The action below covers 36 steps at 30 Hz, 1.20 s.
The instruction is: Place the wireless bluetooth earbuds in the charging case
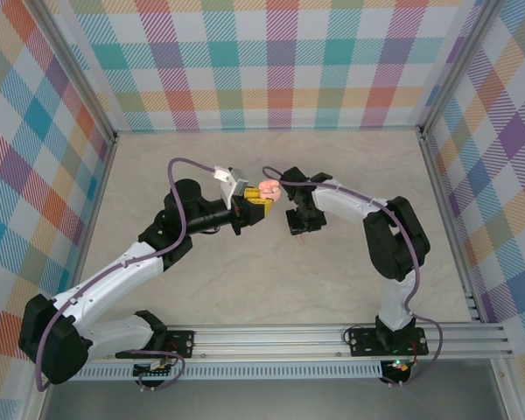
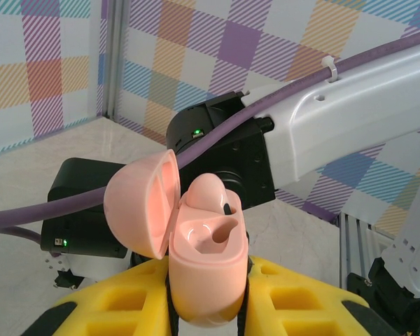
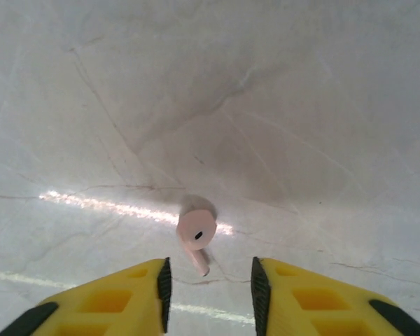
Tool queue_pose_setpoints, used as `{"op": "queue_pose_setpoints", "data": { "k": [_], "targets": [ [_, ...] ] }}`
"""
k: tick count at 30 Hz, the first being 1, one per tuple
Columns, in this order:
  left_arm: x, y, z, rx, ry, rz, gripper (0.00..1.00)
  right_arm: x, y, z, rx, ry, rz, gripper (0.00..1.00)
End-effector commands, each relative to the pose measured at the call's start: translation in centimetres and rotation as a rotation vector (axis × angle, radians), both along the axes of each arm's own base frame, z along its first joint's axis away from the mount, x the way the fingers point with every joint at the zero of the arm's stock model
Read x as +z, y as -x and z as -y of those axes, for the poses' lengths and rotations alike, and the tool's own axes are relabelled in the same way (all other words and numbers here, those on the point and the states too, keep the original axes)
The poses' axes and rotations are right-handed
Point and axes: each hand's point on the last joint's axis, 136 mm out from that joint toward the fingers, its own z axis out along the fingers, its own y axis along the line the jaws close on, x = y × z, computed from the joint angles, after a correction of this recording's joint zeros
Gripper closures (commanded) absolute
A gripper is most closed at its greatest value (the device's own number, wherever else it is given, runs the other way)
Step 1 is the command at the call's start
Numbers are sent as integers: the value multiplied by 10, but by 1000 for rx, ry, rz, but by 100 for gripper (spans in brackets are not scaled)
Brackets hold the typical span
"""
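My right gripper's fingertips are short of the earbud's head, with the stem nearest, so next I reach farther and pinch the head (image 3: 197, 229), keeping the stem free for the near slot.
My left gripper (image 1: 255, 203) is shut on a pale pink charging case (image 2: 206, 269) and holds it above the table, its lid (image 2: 136, 206) swung open to the left. One pink earbud (image 2: 208, 192) sits in the far slot, and the near slot (image 2: 211, 233) is bare. A second pink earbud (image 3: 196, 233) lies on the marble table, stem pointing toward the camera. My right gripper (image 3: 210, 283) hangs open just above it, with the bud in front of the gap between the yellow fingers (image 3: 129, 294). In the top view the right gripper (image 1: 298, 227) points down, right of the case (image 1: 268, 190). The black pair is out of view.
The right arm's white link (image 2: 343, 119) and a purple cable (image 2: 70, 213) run close behind the held case. Checkered walls (image 1: 271, 61) enclose the table on three sides. An aluminium rail (image 1: 332, 337) runs along the near edge.
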Motion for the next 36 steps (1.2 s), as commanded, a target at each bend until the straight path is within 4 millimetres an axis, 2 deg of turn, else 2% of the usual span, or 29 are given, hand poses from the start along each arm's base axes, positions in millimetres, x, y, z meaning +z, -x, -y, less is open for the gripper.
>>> {"op": "queue_pose_setpoints", "data": {
  "k": [1,11,22,36],
  "targets": [
    [11,8,1,-16,19,41,75,2,3,-11,11,-58,-53,57],
    [12,8,1,-16,18,43,75,-17,0,-6,-16,1,-112,57],
    [12,7,3,-20,15,42,75,-26,-4,-1,-39,21,-120,57],
    [10,6,4,-23,13,37,75,-34,-8,-6,-44,1,-127,66]
  ]
}}
